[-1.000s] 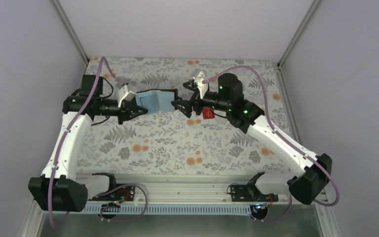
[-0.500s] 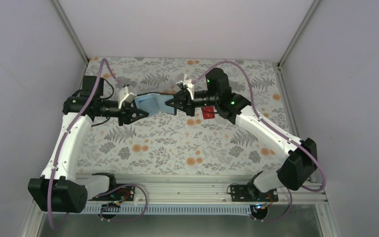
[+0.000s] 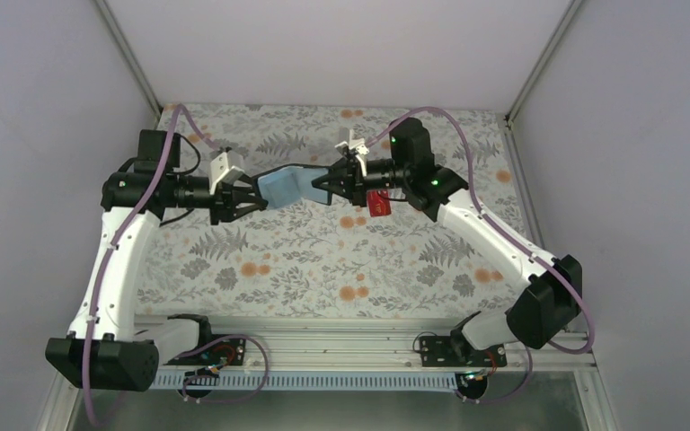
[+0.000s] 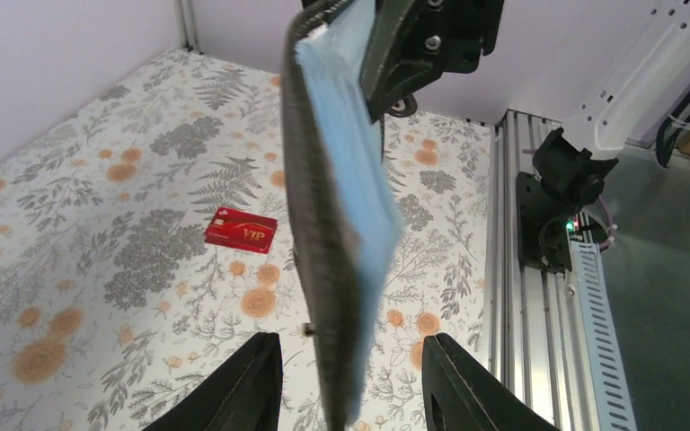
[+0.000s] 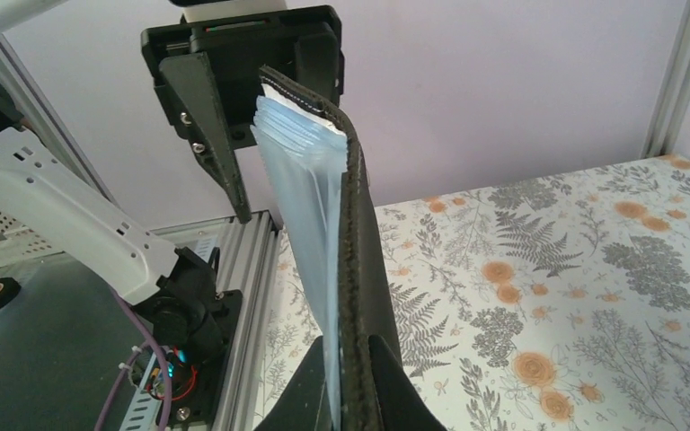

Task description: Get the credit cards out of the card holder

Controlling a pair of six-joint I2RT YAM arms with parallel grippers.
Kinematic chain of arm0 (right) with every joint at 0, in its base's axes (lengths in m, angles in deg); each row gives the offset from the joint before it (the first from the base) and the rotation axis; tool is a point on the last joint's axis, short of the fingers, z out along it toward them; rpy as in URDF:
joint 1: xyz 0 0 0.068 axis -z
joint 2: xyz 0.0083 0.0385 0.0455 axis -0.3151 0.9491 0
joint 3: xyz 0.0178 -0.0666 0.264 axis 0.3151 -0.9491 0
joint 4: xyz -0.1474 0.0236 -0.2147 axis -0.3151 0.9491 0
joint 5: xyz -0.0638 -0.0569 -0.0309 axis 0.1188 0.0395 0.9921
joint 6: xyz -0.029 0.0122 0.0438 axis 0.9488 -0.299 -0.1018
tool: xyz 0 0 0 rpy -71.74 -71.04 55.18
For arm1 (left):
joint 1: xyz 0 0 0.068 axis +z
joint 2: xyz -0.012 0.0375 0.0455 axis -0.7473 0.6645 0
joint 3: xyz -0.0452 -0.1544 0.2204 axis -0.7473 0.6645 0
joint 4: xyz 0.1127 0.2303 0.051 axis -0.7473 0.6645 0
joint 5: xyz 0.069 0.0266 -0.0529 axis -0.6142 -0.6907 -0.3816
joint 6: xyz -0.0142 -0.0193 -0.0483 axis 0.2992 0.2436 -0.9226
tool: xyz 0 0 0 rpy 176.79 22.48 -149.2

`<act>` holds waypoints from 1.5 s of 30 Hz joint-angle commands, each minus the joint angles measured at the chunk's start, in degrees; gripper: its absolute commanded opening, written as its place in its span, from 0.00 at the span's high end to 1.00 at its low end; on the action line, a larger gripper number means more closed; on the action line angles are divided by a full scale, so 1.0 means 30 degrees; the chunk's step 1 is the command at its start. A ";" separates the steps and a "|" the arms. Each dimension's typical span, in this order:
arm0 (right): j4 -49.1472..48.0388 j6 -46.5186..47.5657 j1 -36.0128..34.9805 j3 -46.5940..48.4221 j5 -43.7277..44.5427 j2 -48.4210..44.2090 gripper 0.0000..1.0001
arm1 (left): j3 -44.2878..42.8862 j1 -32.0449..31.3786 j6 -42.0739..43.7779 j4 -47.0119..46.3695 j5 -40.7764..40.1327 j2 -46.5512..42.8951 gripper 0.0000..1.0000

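Observation:
Next, my left gripper grabs the card holder's far end [image 3: 264, 188] before my right gripper releases the sleeves, because my right gripper is clamping the card holder's sleeves and cover together.
The card holder [image 3: 287, 186], light blue inside with a dark outer side, hangs in the air between the two arms, spread open. My right gripper [image 3: 320, 187] is shut on its right end; in the right wrist view both fingers press the card holder [image 5: 323, 206] at my right gripper [image 5: 352, 359]. My left gripper [image 3: 259, 199] is open, and its jaws stand apart on either side of the card holder [image 4: 341, 206] without touching it at my left gripper [image 4: 349, 359]. A red credit card [image 3: 377, 204] lies flat on the table, also visible from the left wrist as the red card [image 4: 241, 230].
A floral cloth [image 3: 323, 260] covers the table. An aluminium rail [image 3: 323, 337] with both arm bases runs along the near edge. Plain enclosure walls [image 3: 54, 135] and corner posts [image 3: 539, 63] close in the left, back and right sides.
My right gripper came in from the right and shut on the holder's right end. My left gripper opened, let go of the left end and drew back a little.

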 commanded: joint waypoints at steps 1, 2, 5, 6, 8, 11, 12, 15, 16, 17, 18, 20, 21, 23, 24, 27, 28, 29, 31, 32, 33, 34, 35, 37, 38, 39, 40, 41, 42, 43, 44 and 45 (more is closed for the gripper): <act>-0.0056 0.0331 0.0132 0.0197 -0.1164 -0.0495 0.96 | -0.0038 0.0003 -0.2337 -0.2275 -0.0381 -0.0312 0.60; -0.0045 0.0408 0.0139 0.0160 -0.1206 -0.0490 0.96 | 0.0251 -0.0037 -0.3166 -0.3121 -0.0614 -0.0293 0.60; 0.0092 0.0452 0.0138 0.0232 -0.1342 -0.0509 0.96 | 0.0570 -0.0195 -0.3921 -0.3942 -0.1223 -0.0104 0.69; 0.0065 0.0430 0.0129 0.0234 -0.1407 -0.0554 0.96 | 0.0579 -0.0230 -0.3895 -0.3992 -0.1283 -0.0094 0.73; -0.0002 0.0313 0.0118 0.0229 -0.1397 -0.0625 0.96 | 0.0609 -0.0284 -0.3757 -0.3909 -0.0877 -0.0101 0.72; -0.0117 0.0071 0.0137 0.0338 -0.1172 -0.0546 0.96 | 0.0821 -0.0435 -0.3813 -0.4042 -0.0949 -0.0092 0.65; -0.0166 -0.0031 0.0125 0.0354 -0.1152 -0.0489 0.96 | 0.0882 -0.0465 -0.3782 -0.4052 -0.1077 -0.0071 0.61; -0.0183 -0.0259 0.0122 0.0495 -0.1187 -0.0326 0.96 | 0.1028 -0.0621 -0.3890 -0.4369 -0.1229 -0.0197 0.56; -0.0277 -0.0336 0.0130 0.0483 -0.1370 -0.0301 0.96 | 0.1094 -0.0654 -0.4239 -0.4562 -0.1291 -0.0132 0.56; -0.0406 -0.0426 0.0139 0.0493 -0.1590 -0.0286 0.96 | 0.1150 -0.0735 -0.4484 -0.4859 -0.1281 -0.0054 0.56; -0.0583 -0.0577 0.0140 0.0505 -0.1851 -0.0248 0.96 | 0.1175 -0.0850 -0.4712 -0.5030 -0.1221 0.0069 0.56; -0.0860 -0.0878 0.0129 0.0493 -0.1880 -0.0217 0.96 | 0.1190 -0.1153 -0.4820 -0.5125 -0.0993 0.0307 0.53; -0.0992 -0.1040 0.0138 0.0527 -0.1676 -0.0217 0.96 | 0.1188 -0.1298 -0.4842 -0.5165 -0.0943 0.0378 0.52; -0.1394 -0.1279 0.0104 0.0434 -0.1550 -0.0192 0.96 | 0.1007 -0.1472 -0.4911 -0.5265 -0.0895 0.0501 0.52; -0.1589 -0.1335 0.0110 0.0387 -0.1716 -0.0137 0.96 | 0.0927 -0.1532 -0.4906 -0.5271 -0.0894 0.0520 0.54; -0.1798 -0.1358 -0.0011 0.0400 -0.2511 0.0067 0.96 | 0.0981 -0.1673 -0.4960 -0.5408 -0.0818 0.0650 0.70; -0.1574 -0.1301 -0.0073 0.0519 -0.2433 0.0195 0.96 | 0.1030 -0.1744 -0.4936 -0.5395 -0.0661 0.0703 0.78; -0.1235 -0.1232 -0.0110 0.0739 -0.2254 0.0380 0.96 | 0.1084 -0.1804 -0.4849 -0.5327 -0.0459 0.0750 0.88; -0.0626 -0.1155 -0.0110 0.0981 -0.1447 0.0647 0.96 | 0.1011 -0.1880 -0.4521 -0.4953 -0.0236 0.0799 0.97; -0.0303 -0.1155 -0.0045 0.1071 -0.0758 0.0678 0.92 | 0.0891 -0.1876 -0.4559 -0.4836 -0.0537 0.0736 0.97; -0.0204 -0.1466 0.0150 0.0999 0.0112 0.0642 0.85 | 0.0766 -0.1875 -0.5102 -0.5005 -0.1553 0.0626 0.98; -0.0236 -0.1963 0.0507 0.0817 0.0807 0.0597 0.78 | 0.0739 -0.1868 -0.5921 -0.5458 -0.3159 0.0472 0.98; -0.0232 -0.2519 0.0918 0.0641 0.1714 0.0543 0.71 | 0.0798 -0.1878 -0.6759 -0.6042 -0.5744 0.0407 0.98; 0.0352 -0.3906 0.1893 0.0572 0.4242 0.0630 0.58 | 0.1005 -0.1890 -0.7891 -0.7022 -1.2932 0.0508 0.98; 0.0844 -0.4461 0.2223 0.0658 0.6647 0.0742 0.53 | 0.1124 -0.1939 -0.7925 -0.7486 -1.7242 0.0656 0.98; 0.1393 -0.4890 0.2429 0.0742 0.8259 0.0836 0.51 | 0.1344 -0.2107 -0.7530 -0.8068 -2.1856 0.0825 0.97; 0.1810 -0.5126 0.2524 0.0782 0.9457 0.0921 0.51 | 0.1841 -0.2399 -0.6796 -0.9438 -2.6996 0.0992 0.98; 0.2078 -0.5240 0.2556 0.0794 1.0127 0.0939 0.51 | 0.2817 -0.2771 -0.5550 -1.0934 -3.2081 0.1174 0.98; 0.2254 -0.5296 0.2551 0.0759 1.0196 0.0964 0.50 | 0.3427 -0.2833 -0.3589 -1.2282 -3.6623 0.1336 0.98; 0.2342 -0.5316 0.2551 0.0708 0.9842 0.0989 0.50 | 0.3456 -0.2841 -0.2948 -1.2648 -3.7957 0.1441 0.98; 0.2156 -0.5326 0.2547 0.0612 0.9208 0.0905 0.50 | 0.2881 -0.2868 -0.3381 -1.1965 -3.7717 0.1509 0.98; 0.1920 -0.5313 0.2517 0.0465 0.8400 0.0853 0.49 | 0.1798 -0.2878 -0.4420 -1.0536 -3.6530 0.1535 0.98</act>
